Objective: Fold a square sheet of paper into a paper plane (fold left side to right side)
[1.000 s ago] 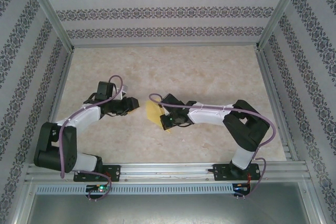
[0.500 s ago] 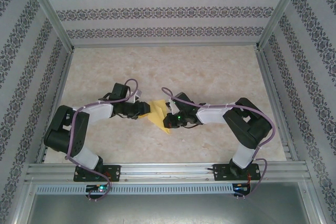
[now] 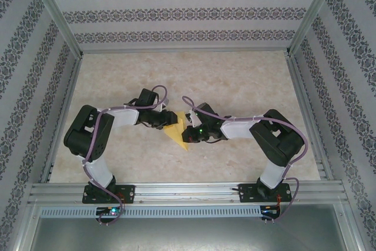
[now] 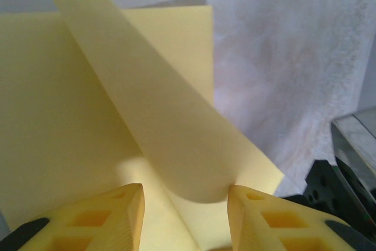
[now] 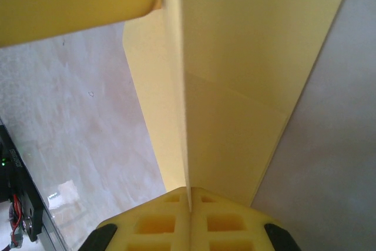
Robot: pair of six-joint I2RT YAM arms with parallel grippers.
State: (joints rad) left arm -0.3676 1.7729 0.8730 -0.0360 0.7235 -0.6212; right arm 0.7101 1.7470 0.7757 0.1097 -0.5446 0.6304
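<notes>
The upright flap is pinched near the paper's near pointed corner; my right gripper should open, then take the flap's edge farther up (image 5: 184, 124), nearer my left gripper.
The square sheet of paper (image 3: 178, 136) is plain yellow and lies mid-table with a pointed corner toward the near edge. My right gripper (image 3: 189, 131) is shut on one edge of it; in the right wrist view the pads (image 5: 189, 195) pinch a flap (image 5: 247, 57) that stands up from the table. My left gripper (image 3: 171, 123) is at the sheet's left side, open. In the left wrist view its fingers (image 4: 126, 213) straddle a curled, raised strip of the paper (image 4: 170, 133), whose edge touches the right finger. A left finger (image 5: 70, 4) shows at the top of the right wrist view.
The marbled beige tabletop (image 3: 235, 80) is ringed by patterned walls and aluminium posts, with a rail along the near edge (image 3: 188, 191). Part of the right arm's dark body (image 4: 346, 174) sits close on the right in the left wrist view.
My left arm has swung right, bringing its gripper from beside the sheet onto its left edge. The right gripper has shifted slightly right, still holding the paper.
</notes>
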